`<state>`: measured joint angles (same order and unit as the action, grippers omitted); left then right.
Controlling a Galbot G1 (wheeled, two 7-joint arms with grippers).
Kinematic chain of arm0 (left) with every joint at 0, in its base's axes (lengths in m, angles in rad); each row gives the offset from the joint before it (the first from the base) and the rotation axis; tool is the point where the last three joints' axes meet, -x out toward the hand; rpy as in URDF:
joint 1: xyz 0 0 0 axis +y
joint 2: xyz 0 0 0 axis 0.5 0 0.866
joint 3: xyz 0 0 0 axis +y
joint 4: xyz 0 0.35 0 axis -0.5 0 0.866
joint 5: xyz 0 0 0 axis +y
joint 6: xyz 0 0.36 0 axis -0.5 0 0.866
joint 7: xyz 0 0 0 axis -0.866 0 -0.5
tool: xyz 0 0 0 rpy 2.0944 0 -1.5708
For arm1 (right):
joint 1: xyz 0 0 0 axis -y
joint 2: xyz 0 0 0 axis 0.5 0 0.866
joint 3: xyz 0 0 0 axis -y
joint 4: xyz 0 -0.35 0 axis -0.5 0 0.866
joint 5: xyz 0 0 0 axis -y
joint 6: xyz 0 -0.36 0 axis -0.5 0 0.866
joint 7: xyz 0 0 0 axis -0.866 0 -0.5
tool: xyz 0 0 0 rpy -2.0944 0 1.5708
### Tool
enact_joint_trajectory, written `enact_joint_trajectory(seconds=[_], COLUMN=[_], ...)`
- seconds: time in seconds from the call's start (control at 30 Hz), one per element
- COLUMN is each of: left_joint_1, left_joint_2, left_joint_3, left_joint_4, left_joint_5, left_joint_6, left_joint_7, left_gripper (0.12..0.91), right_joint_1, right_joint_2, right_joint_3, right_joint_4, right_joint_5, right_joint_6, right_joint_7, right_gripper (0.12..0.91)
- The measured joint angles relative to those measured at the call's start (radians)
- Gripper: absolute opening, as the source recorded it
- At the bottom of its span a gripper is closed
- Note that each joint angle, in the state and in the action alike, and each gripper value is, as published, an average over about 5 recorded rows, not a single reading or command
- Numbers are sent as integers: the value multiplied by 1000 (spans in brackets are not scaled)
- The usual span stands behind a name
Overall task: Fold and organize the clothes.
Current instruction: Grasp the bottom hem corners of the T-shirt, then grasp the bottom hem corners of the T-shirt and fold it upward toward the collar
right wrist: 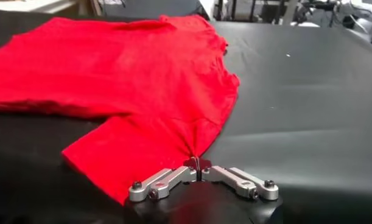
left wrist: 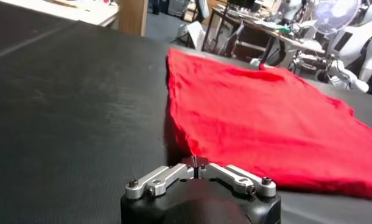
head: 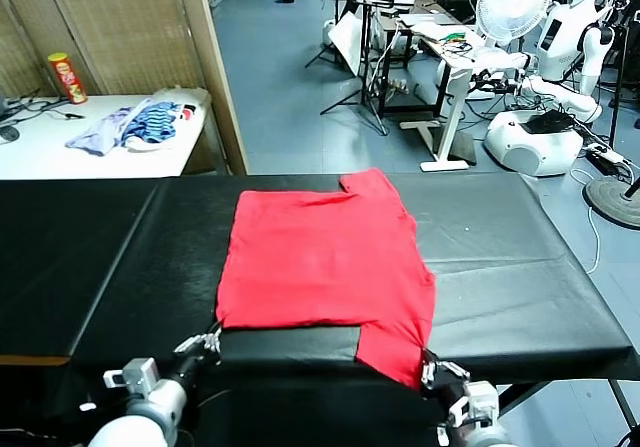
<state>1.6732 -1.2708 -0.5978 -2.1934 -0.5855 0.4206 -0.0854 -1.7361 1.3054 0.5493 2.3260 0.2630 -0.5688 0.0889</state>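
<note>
The red T-shirt's near sleeve pokes out beyond its near edge, so I should fold both in, and then my left gripper should grab the new fold's corner (head: pixel 225 285).
A bright red T-shirt (head: pixel 325 257) lies flat on the black table (head: pixel 110 257), plain side up, one sleeve at the far edge and one hanging toward me. My left gripper (head: pixel 212 339) is shut on the shirt's near left corner (left wrist: pixel 184 141), at the table's front edge. In the left wrist view the left gripper (left wrist: pixel 196 161) pinches a thin point of red cloth. My right gripper (head: pixel 430 370) is shut on the outer edge of the near sleeve (right wrist: pixel 137 152). From the right wrist, the right gripper (right wrist: pixel 198 163) has the fabric gathered into its closed jaws.
Behind the table on the left is a white desk (head: pixel 60 152) with a heap of lilac and blue-striped garments (head: pixel 135 127) and a red can (head: pixel 67 77). A white fan (head: pixel 512 2) and other robots (head: pixel 560 57) stand at the back right.
</note>
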Motion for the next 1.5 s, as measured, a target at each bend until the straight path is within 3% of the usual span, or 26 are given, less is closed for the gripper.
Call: enact_joint_trajectory(seconds=[0.2, 0.43, 0.77, 1.03, 1.13, 1.23, 1.4, 1.5], left_joint_1=[-36, -142, -290, -374, -392, -398, -377, -348], left_joint_2=[-17, -30, -18, -37, -47, -53, -46, -40], left_joint_3=[16, 40, 82, 100, 102, 100, 95, 94], left_joint_4=[-16, 42, 190, 310, 338, 348, 334, 315], left_joint_5=[17, 73, 204, 249, 252, 253, 256, 258], left_joint_6=[-54, -83, -129, -142, -138, -135, -135, -135], left_joint_7=[0, 5, 14, -7, -12, -16, -14, -11], left_gripper=[126, 126, 126, 126, 133, 221, 503, 664], right_joint_1=[91, 271, 477, 526, 517, 492, 420, 371], right_joint_2=[-29, -51, -28, 0, -6, -22, -61, -77], right_joint_3=[18, -29, -90, -107, -101, -90, -62, -46], right_joint_4=[-48, -194, -421, -543, -543, -514, -432, -408], right_joint_5=[61, 48, -29, -35, -30, -17, -11, -16], right_joint_6=[105, 209, 296, 365, 371, 358, 331, 331], right_joint_7=[-23, -47, -90, -119, -146, -160, -155, -153], right_gripper=[123, 123, 123, 154, 276, 427, 687, 778])
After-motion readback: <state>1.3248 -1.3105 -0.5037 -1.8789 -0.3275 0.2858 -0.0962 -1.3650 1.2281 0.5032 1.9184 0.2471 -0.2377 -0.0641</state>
